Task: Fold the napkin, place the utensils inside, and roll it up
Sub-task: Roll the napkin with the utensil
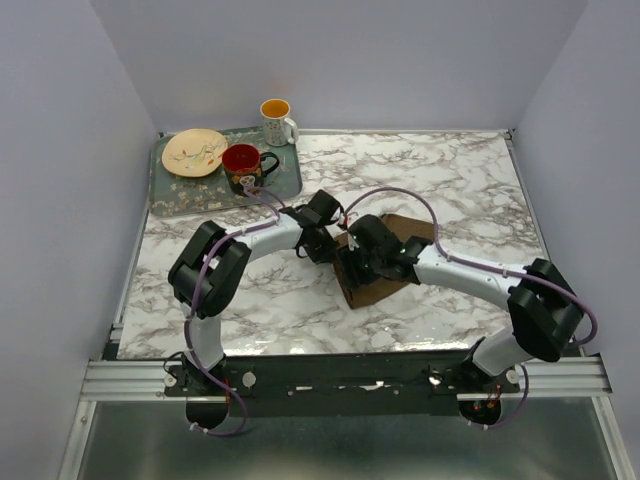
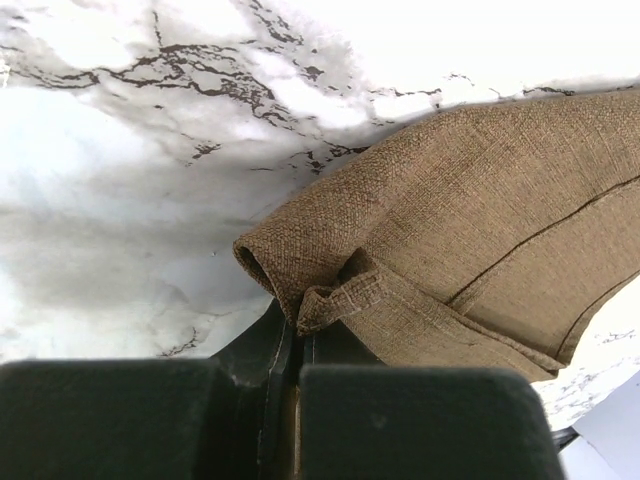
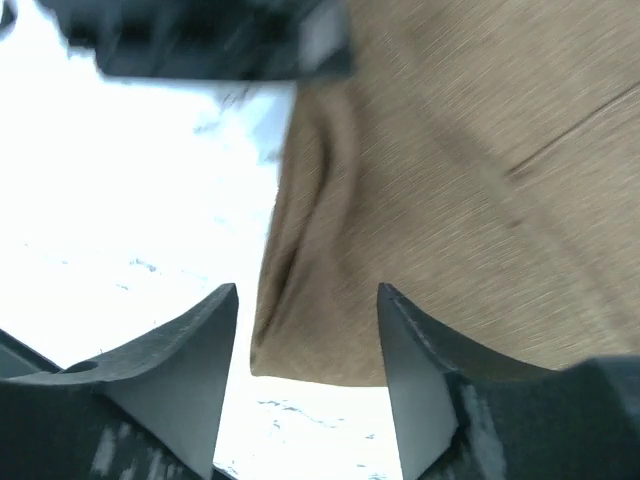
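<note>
The napkin's near end flares loose past the pinch of my left gripper, so next my right gripper pinches the rolled edge (image 3: 298, 275) there before both grippers roll it.
The brown napkin (image 1: 378, 290) lies near the middle of the marble table, partly under both grippers. In the left wrist view a rolled corner of the napkin (image 2: 470, 220) is pinched between the jaws of my left gripper (image 2: 298, 335), which is shut on it. My left gripper (image 1: 322, 245) is at the cloth's left edge. My right gripper (image 1: 356, 264) is close beside it. In the right wrist view my right gripper (image 3: 308, 300) stands open over the napkin (image 3: 430, 180), whose near edge lies between the fingers without being held. The utensils are out of view.
A grey-green tray (image 1: 172, 203) sits at the back left with a patterned plate (image 1: 195, 152) and a red mug (image 1: 243, 160) on it. A white cup with a yellow inside (image 1: 277, 120) stands on the tray's back right corner. Walls close in the table's sides.
</note>
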Tool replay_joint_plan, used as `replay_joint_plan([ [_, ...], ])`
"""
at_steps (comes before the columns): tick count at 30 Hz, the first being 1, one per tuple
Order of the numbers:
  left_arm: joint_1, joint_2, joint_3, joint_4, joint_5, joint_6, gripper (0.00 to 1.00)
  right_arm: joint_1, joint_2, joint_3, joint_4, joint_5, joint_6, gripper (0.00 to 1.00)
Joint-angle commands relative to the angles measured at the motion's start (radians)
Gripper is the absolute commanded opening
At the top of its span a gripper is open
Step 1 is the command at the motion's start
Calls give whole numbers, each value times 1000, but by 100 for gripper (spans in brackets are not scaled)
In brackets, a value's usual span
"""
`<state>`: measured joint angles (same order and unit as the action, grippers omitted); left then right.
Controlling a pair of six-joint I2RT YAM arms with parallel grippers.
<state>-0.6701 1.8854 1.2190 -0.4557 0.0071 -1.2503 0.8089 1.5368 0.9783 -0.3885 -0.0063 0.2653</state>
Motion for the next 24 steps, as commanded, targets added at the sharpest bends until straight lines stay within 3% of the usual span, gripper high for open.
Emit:
replay_joint_plan([
  [1,-5,18,37,-83,-7,-34,0,111,-3,-58,82,239,34,68],
  [5,-5,20,68,-109,16,-38,0,197,39,-47,103,328,18,70],
  [7,-3,21,71,-112,19,-35,0,211,78,-40,102,388,18,75],
  [13,-3,27,54,-97,27,-38,0,246,161,-1,77,477,11,75],
  [24,-3,26,-6,-37,8,-35,0,303,240,74,8,568,43,62],
])
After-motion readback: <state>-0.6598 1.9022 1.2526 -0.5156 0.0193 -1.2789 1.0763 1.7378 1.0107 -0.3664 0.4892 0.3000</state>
